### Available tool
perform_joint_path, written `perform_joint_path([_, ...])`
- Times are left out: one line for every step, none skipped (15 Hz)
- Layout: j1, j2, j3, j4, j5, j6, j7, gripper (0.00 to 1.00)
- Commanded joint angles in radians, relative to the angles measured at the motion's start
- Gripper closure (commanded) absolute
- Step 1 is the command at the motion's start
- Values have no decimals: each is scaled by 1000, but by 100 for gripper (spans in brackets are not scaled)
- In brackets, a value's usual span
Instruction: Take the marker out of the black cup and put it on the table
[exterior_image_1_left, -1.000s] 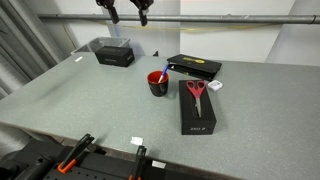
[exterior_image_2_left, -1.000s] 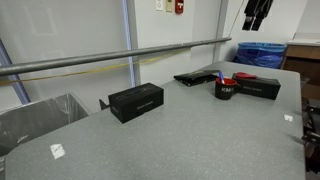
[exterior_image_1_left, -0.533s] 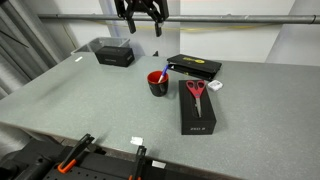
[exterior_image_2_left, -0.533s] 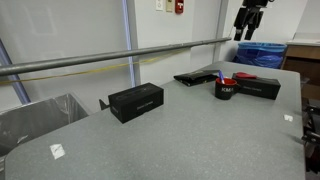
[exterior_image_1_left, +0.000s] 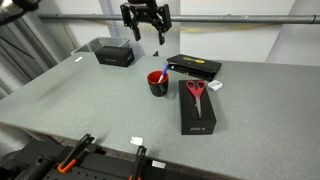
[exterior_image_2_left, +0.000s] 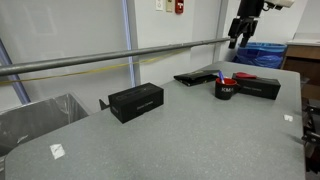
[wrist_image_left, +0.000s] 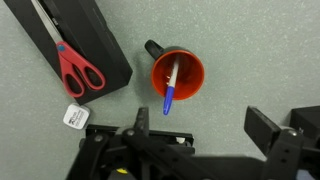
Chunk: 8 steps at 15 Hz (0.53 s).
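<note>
Next, my gripper closes on the blue cap (exterior_image_1_left: 166, 70) (wrist_image_left: 168, 102) of the marker, because that end of the marker sticks out over the rim of the black cup.
The black cup (exterior_image_1_left: 157, 84) stands on the grey table (exterior_image_1_left: 90, 100), also seen in an exterior view (exterior_image_2_left: 226, 89). In the wrist view the cup (wrist_image_left: 177, 77) shows its red inside with the marker (wrist_image_left: 171, 88) leaning in it, blue cap over the rim. My gripper (exterior_image_1_left: 146, 33) hangs high above the table behind the cup, also in an exterior view (exterior_image_2_left: 238, 37). In the wrist view the gripper (wrist_image_left: 200, 125) is open and empty, its fingers wide apart, above bare table beside the cup.
Red-handled scissors (exterior_image_1_left: 195, 89) lie on a long black box (exterior_image_1_left: 198, 110) next to the cup. A flat black box (exterior_image_1_left: 194, 66) lies behind it. Another black box (exterior_image_1_left: 114, 54) sits far back. A metal rail (exterior_image_2_left: 110, 58) runs along the table edge.
My gripper has come down and moved toward the cup, from the top edge of both exterior views to lower in frame. The cup and marker have not moved.
</note>
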Motion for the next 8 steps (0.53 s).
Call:
perform_joint_path([-4, 162, -11, 65, -45, 138, 87, 0])
perform_joint_path([-3, 197, -17, 75, -62, 180, 112, 0])
perform_joint_path([2, 230, -25, 90, -74, 206, 131, 0])
perform_joint_path([7, 261, -36, 105, -93, 223, 158, 0])
perform_joint_path([14, 289, -47, 120, -107, 234, 181, 0])
perform_joint_path([21, 315, -59, 135, -117, 237, 198, 0])
perform_joint_path([27, 335, -69, 150, -124, 233, 214, 0])
perform_joint_path([33, 351, -77, 163, -123, 225, 222, 0])
